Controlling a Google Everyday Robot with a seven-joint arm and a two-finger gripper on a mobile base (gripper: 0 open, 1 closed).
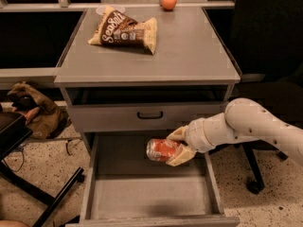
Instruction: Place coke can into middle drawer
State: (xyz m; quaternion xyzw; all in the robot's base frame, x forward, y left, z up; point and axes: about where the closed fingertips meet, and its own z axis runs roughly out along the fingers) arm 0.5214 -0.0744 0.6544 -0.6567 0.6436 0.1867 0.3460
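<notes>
The robot's gripper should set the coke can down on the bare bottom near the centre of the open middle drawer [163, 176].
The coke can [160, 150] is red with silvery ends and lies on its side in my gripper [178, 146]. The gripper is shut on it, one cream finger above and one below. It hangs over the back right part of the middle drawer [149, 197], which is pulled out wide, a grey box with a flat bare floor and low side walls. The can is above the floor, not touching it. My white arm [246, 126] reaches in from the right.
The grey cabinet top [189, 51] carries a brown-and-cream snack bag [125, 30] and an orange fruit [168, 1] at the back. A shut drawer front with a black handle [149, 115] is above the open drawer. A black chair base [255, 183] stands at the right; a black stand [28, 183] at the left.
</notes>
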